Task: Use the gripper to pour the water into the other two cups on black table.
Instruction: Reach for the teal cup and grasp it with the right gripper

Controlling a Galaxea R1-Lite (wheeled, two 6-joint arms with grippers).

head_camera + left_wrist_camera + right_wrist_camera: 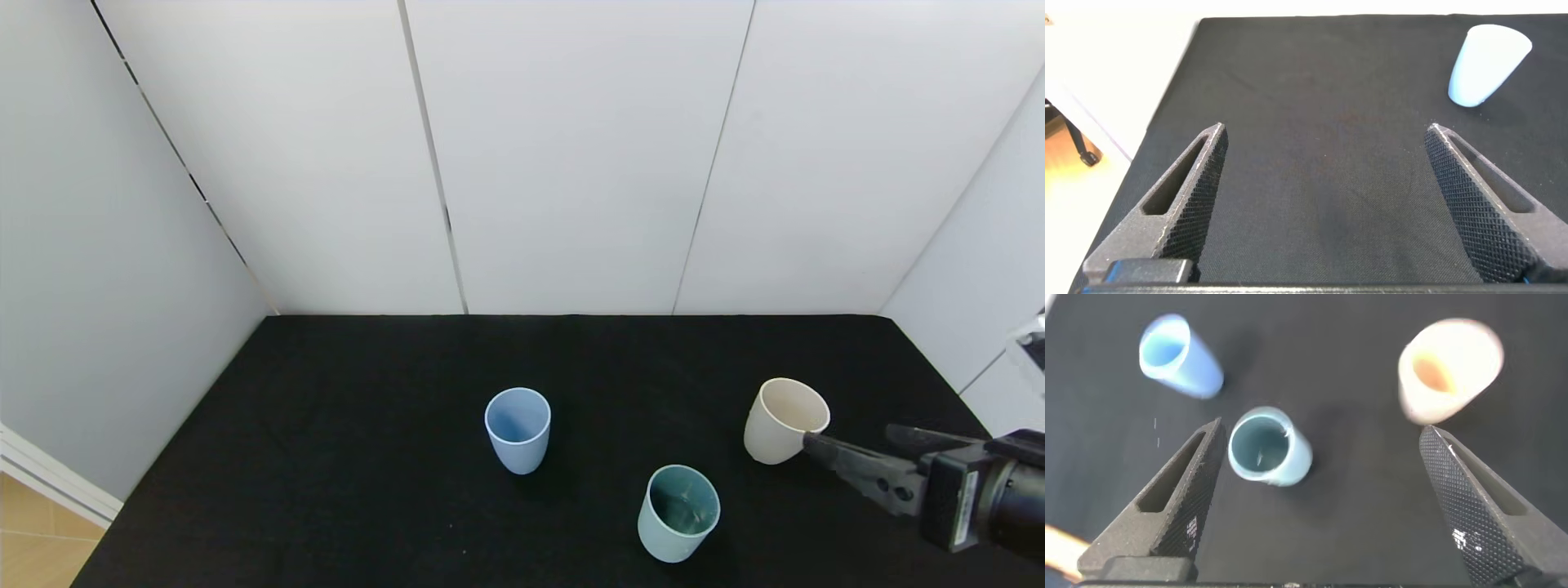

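The pale teal cup holds the water, so my right gripper should close on the sides of the pale teal cup [668, 537] [1297, 463], below its rim.
Three tumblers stand upright on the black table [351, 392]. The periwinkle blue cup [518, 429] is in the middle, the cream-beige cup [784, 420] at the right, and the pale teal cup [678, 513] nearest the front. Faint glints of water [694, 500] show inside the teal cup. My right gripper [849, 437] is open and empty above the table at the right, one fingertip close by the cream cup. Its wrist view [1321, 429] looks down on the teal cup [1270, 449], blue cup [1176, 355] and cream cup [1449, 371]. My left gripper [1324, 129] is open, empty, well above the table.
White wall panels [571, 163] close in the table at the back and both sides. The blue cup [1486, 61] shows far off in the left wrist view. The table's left edge [1167, 106] drops to a wooden floor [33, 531].
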